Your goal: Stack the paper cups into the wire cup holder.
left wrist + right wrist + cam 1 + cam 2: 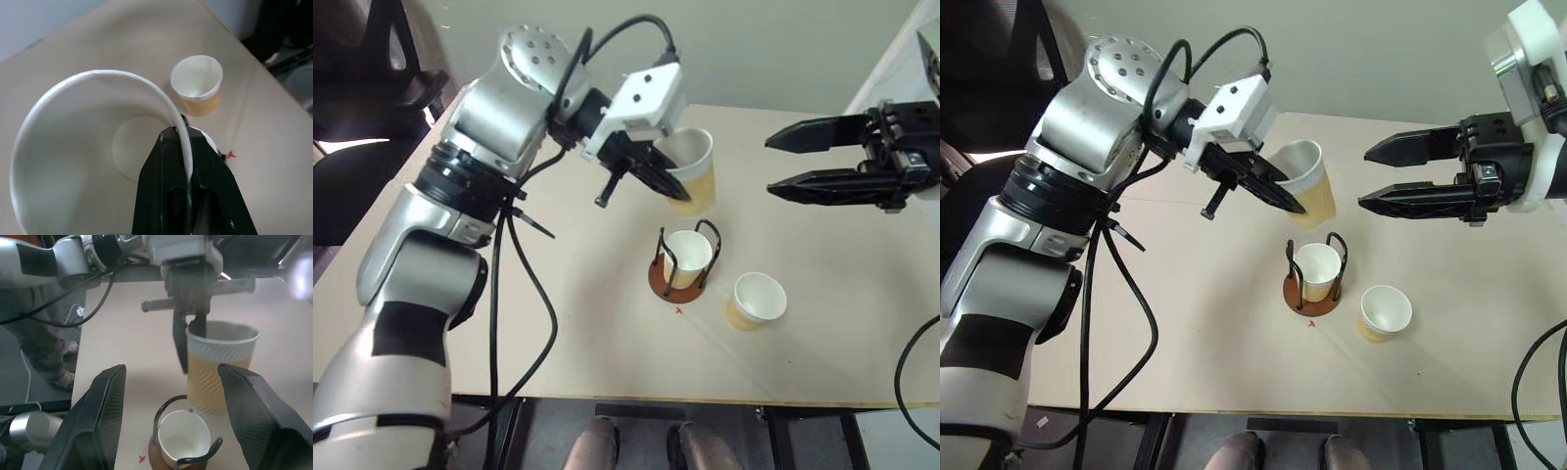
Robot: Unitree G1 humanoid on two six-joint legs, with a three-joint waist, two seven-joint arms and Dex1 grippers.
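Note:
Next, my left gripper lets go of the tan paper cup once it is inside the second paper cup in the wire cup holder (689,252).
My left gripper (664,184) is shut on the rim of a tan paper cup (697,174), one finger inside it and one outside. I hold this cup tilted in the air just behind and above the wire cup holder (668,288). The holder's reddish base and dark wire arches stand mid-table with a second paper cup (687,253) upright inside. A third paper cup (756,299) stands on the table to the holder's right. My right gripper (771,164) hovers open and empty at the right, pointing toward the held cup (220,367).
The beige table's front edge (705,399) runs well in front of the holder. A small red mark (678,310) lies in front of the holder's base. A black chair (372,69) stands beyond the table's left corner. Black cables (533,294) hang from my left arm.

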